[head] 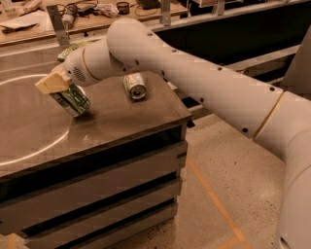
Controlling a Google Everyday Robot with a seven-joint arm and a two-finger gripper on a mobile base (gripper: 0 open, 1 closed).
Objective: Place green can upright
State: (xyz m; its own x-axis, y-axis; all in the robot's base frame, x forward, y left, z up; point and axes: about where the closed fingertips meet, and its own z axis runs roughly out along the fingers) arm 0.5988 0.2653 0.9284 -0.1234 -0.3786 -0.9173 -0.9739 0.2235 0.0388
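I should use my gripper to set the green can down upright on the dark table, just inside the white curved line [69, 115].
My gripper [62, 92] is over the left part of the dark table [126, 119], at the end of the long white arm reaching in from the right. It is shut on the green can [76, 101], a dark green can with pale markings. The can is tilted, its lower end close to the table top; I cannot tell if it touches. A tan finger [50, 83] shows above the can.
A white-and-pale-green can [134, 86] lies on its side right of the gripper. A green snack bag [72, 48] lies behind the arm, partly hidden. A cluttered counter [97, 12] runs along the back. The table's right edge drops to the floor.
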